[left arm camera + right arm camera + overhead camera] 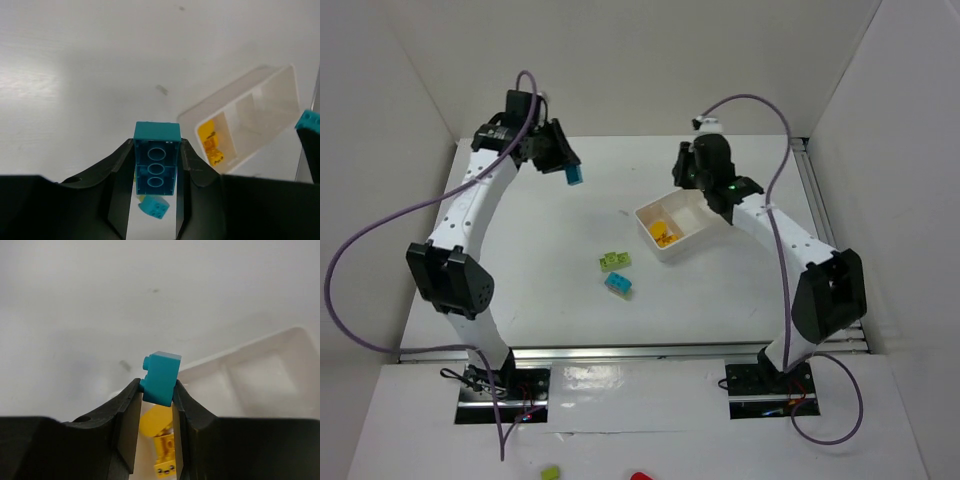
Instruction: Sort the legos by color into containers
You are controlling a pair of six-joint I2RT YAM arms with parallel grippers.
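Note:
Next, my left gripper lets go of the long cyan lego in the middle compartment of the white tray (692,218) (243,123).
My left gripper (568,166) hangs above the far left of the table, shut on a long cyan brick (576,177) (156,162) that stands upright between its fingers. My right gripper (693,180) (156,390) is over the white three-compartment tray (698,216) (260,375), shut on a small cyan brick (161,377) at its tips. Yellow pieces (663,235) (162,440) lie in the tray's left end compartment; the other two compartments look bare. A lime green brick (615,260) and a cyan brick (618,284) lie on the table in front of the tray.
White walls enclose the table on three sides. A metal rail (812,190) runs along the right edge. A green piece (551,472) and a red piece (640,477) lie off the table near the bottom of the top view.

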